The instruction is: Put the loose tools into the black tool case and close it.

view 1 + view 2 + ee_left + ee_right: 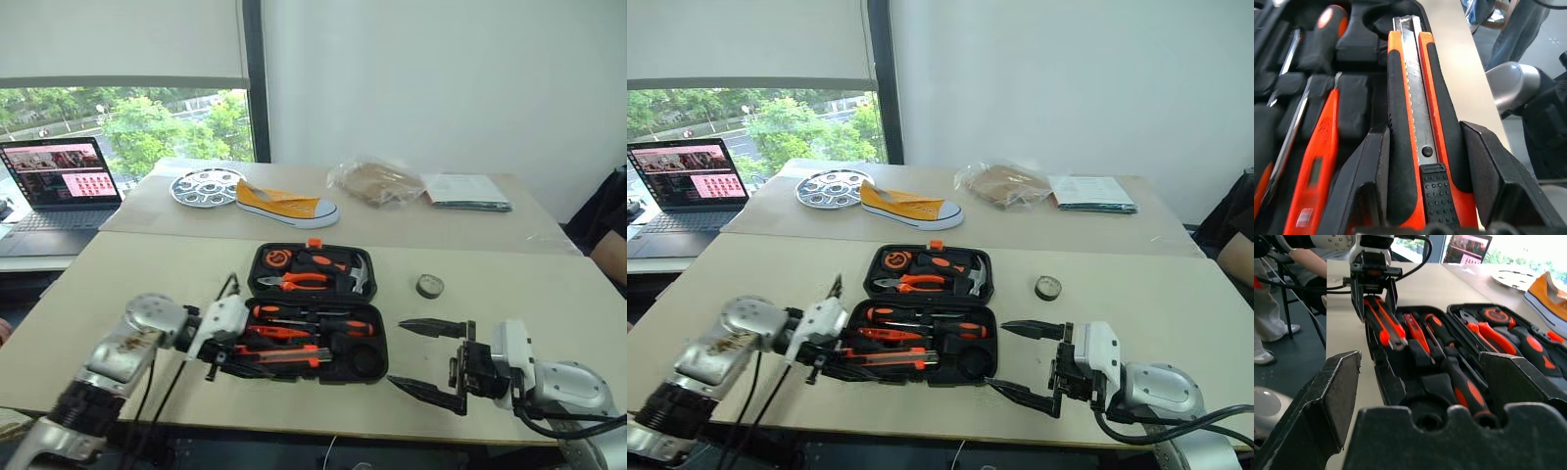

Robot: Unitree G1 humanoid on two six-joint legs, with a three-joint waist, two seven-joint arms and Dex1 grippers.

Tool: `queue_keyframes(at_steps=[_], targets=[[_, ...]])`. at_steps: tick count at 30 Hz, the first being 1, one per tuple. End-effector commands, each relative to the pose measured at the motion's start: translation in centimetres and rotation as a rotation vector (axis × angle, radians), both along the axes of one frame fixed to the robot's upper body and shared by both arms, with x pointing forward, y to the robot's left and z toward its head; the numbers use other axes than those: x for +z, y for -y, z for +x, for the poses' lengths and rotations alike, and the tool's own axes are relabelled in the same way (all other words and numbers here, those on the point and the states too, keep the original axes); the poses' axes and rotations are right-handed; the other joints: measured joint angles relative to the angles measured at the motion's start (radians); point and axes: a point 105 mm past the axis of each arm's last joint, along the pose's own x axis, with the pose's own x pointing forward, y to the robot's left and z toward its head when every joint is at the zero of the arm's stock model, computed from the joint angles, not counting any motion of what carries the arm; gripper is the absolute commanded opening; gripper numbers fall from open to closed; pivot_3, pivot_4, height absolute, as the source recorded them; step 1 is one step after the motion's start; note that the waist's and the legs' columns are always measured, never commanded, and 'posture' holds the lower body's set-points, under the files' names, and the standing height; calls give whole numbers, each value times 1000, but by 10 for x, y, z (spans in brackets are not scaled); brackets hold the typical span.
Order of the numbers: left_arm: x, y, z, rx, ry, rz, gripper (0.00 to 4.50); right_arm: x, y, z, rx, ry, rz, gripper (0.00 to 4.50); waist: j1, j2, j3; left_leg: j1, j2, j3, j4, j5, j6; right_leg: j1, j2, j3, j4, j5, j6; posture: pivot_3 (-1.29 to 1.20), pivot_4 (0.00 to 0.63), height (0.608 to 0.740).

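My left gripper is going to release the utility knife in the front slot of the case [297, 357] [1396, 129], next to the slim orange tool.
The black tool case [260, 259] lies open on the near table, lid flat at the back. My left gripper [230, 357] is at the case's near left corner, shut on the orange-and-black utility knife [1420, 122], which it holds just above the front slot of the case. Beside the knife sit a slim orange tool [1317, 161] and two screwdrivers [323, 318] in their slots. A small dark tape roll [429, 285] stands on the table right of the case. My right gripper [397, 352] hangs open just right of the case, pointing at it, with nothing between its fingers.
Orange-handled pliers [306, 281], a hammer and a tape measure rest in the lid. The far table carries a round white tray [204, 186], a yellow shoe [284, 204], a plastic bag [377, 181] and a booklet [465, 191]; a laptop stands on a separate surface to its left. A person [612, 235] sits at the right edge.
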Motion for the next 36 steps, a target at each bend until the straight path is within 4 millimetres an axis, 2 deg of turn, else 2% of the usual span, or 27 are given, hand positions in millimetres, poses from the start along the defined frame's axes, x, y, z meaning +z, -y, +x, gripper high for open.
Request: queue_keyframes(at_steps=[1, 6, 9, 11, 14, 15, 23, 27, 36], targets=[[-5, 9, 11, 29, 62, 28, 1719, 5, 0, -3, -8, 30, -4, 4500, 0, 0, 0, 0, 0, 0, 0, 0, 0, 1, 0, 0, 0, 0, 0, 0, 150, 740], [-16, 7, 15, -5, 88, 100, 1719, 5, 1, -4, -21, 32, -2, 4500, 2, 0, 0, 1, 0, -1, 1, 0, 1, 3, 0, -1, -1, 1, -1, 0, 150, 740], [-17, 5, 8, -65, 69, 111, 1719, 6, 1, -4, -25, 34, -3, 4500, 2, 0, 0, 2, 1, -1, 1, -1, 2, 8, 0, -2, -2, 0, 0, 0, 150, 740], [-17, 1, 7, -77, 57, 121, 1719, 6, 2, -4, -31, 36, -5, 4500, 0, 0, 0, 2, 1, -2, 1, -5, 10, 8, 0, -3, -2, -3, 4, 0, 150, 740], [-21, -6, 4, -99, 31, 152, 1719, 5, 5, -3, -41, 38, -10, 4500, -3, 0, 0, 2, 2, -1, 1, -5, 8, 8, 0, -2, -2, -2, 4, 0, 150, 740], [-22, -7, 4, -101, 30, 157, 1719, 5, 5, -3, -44, 39, -11, 4500, -3, 0, 0, 3, 2, -1, 1, -1, 3, 8, 0, -2, -2, -2, 4, 0, 150, 740], [-35, 2, 2, -99, -24, 190, 1719, 5, 4, 3, -46, 45, -15, 4500, -1, 3, -2, 2, 1, -1, 1, -2, 3, 9, 0, -2, -3, -3, 4, 0, 150, 740], [-26, 16, 5, -76, -16, 104, 1719, 5, 2, 6, -42, 49, -15, 4500, 2, 7, -4, 3, 0, -1, 1, -3, 5, 10, -1, -2, -3, -3, 4, 0, 150, 740], [-25, 20, 0, -108, -7, 124, 1719, 3, -1, 7, -33, 46, -8, 4500, 12, 7, -4, 3, -2, -2, 4, -6, 10, 10, -2, -2, -5, -3, 4, 0, 150, 740]])
